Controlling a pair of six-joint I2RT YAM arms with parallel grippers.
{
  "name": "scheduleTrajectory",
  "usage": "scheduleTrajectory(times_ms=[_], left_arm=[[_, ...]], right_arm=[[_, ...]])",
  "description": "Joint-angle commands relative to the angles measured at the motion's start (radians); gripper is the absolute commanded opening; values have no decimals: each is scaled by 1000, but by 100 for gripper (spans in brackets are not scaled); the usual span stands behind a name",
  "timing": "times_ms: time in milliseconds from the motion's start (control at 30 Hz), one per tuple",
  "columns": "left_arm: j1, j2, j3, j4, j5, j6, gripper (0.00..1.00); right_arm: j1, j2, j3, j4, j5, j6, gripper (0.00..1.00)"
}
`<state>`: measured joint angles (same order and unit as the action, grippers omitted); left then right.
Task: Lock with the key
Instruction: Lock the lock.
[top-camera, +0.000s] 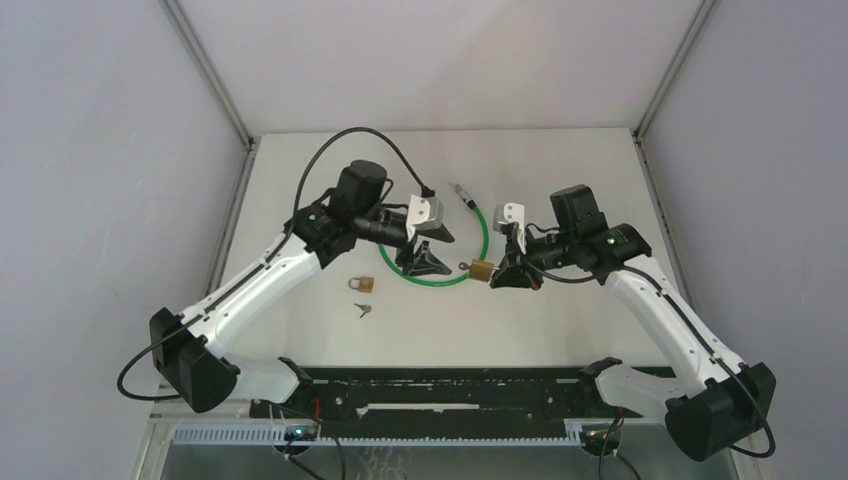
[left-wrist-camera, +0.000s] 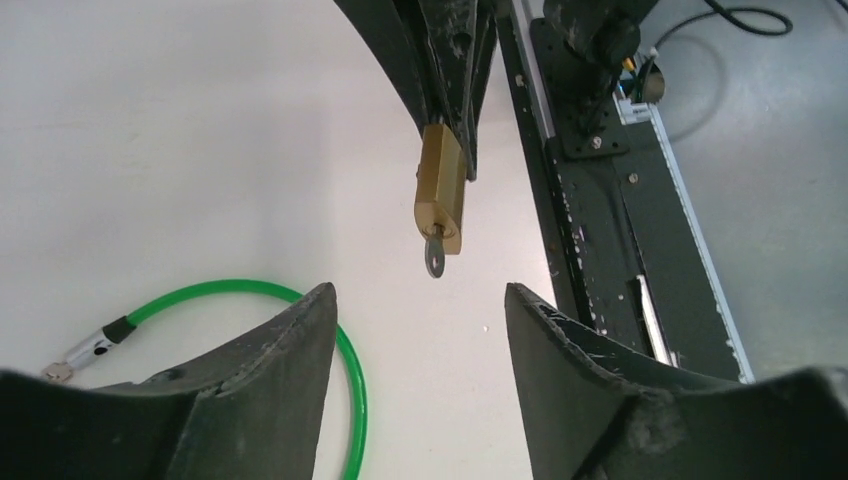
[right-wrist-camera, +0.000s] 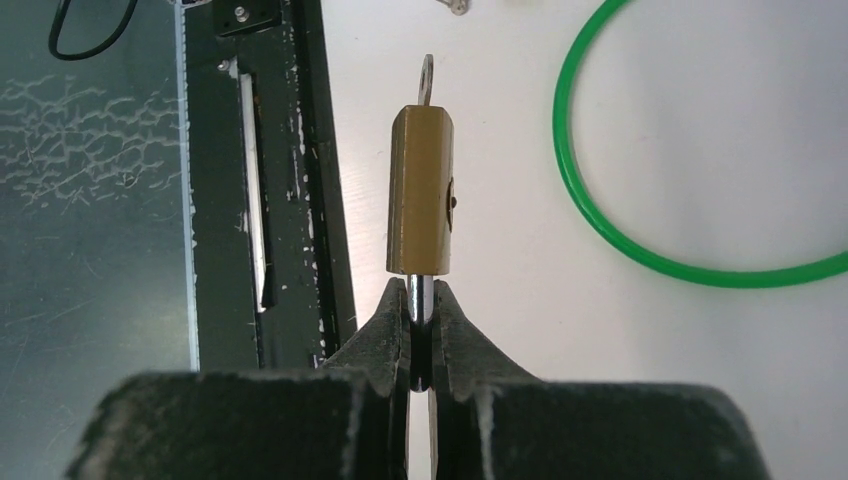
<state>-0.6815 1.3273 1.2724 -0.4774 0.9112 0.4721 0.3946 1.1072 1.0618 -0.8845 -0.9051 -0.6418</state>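
Observation:
Next, my right gripper puts the brass padlock down on the bare table (top-camera: 530, 238) just outside the green cable loop.
My right gripper (right-wrist-camera: 421, 295) is shut on the steel shackle of a brass padlock (right-wrist-camera: 421, 205) and holds it above the table, body pointing away. A small key (right-wrist-camera: 427, 80) sticks out of the padlock's far end. In the top view the right gripper (top-camera: 500, 272) holds this padlock (top-camera: 481, 269) near the table's middle. My left gripper (top-camera: 445, 252) is open and empty, just left of it. In the left wrist view the padlock (left-wrist-camera: 440, 195) and its key (left-wrist-camera: 434, 257) hang a short way ahead of the open left gripper (left-wrist-camera: 420, 295), apart from both fingers.
A green cable loop (top-camera: 484, 240) lies on the table under the left gripper, its metal end (top-camera: 462, 193) farther back. A second brass padlock (top-camera: 361, 284) and a loose key (top-camera: 363, 309) lie to the left. The black base rail (top-camera: 450, 385) runs along the near edge.

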Motion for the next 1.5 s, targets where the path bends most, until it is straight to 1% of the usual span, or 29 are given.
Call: scheduleTrajectory(times_ms=[0,67,133,333,700,800,833,867,933,1067,1200,1333,1467], left_arm=[[-27,14,69,-95,-11,119,62],[-34,44,81,-99,11,97,54],[-42,67,84,-81,28,60,49],[-72,85,68,-8,32,-19,45],[-90,114,66,6,12,-49,26],[-90,120,67,5,0,-50,16],[-90,119,69,6,-6,-54,10],[-89,121,73,3,-12,-56,6],[-87,120,79,-2,-19,-59,1],[-83,114,79,0,-44,-71,0],[-36,106,70,33,-28,-126,0],[33,95,34,137,14,-227,0],[54,95,28,161,10,-250,0]], right_arm=[[16,-55,5,79,-65,8,0],[17,-66,-3,94,-57,17,0],[19,-71,-13,104,-50,22,0],[21,-82,-32,118,-33,26,0],[21,-103,-48,141,-14,39,0],[19,-118,-61,161,7,47,0],[18,-126,-68,172,17,50,0],[19,-134,-74,180,29,51,0],[19,-147,-86,190,52,48,0],[19,-159,-99,181,104,22,0],[-3,-180,-121,157,166,-12,0],[-81,-202,-146,134,168,-34,0],[-140,-205,-165,145,194,-3,0]])
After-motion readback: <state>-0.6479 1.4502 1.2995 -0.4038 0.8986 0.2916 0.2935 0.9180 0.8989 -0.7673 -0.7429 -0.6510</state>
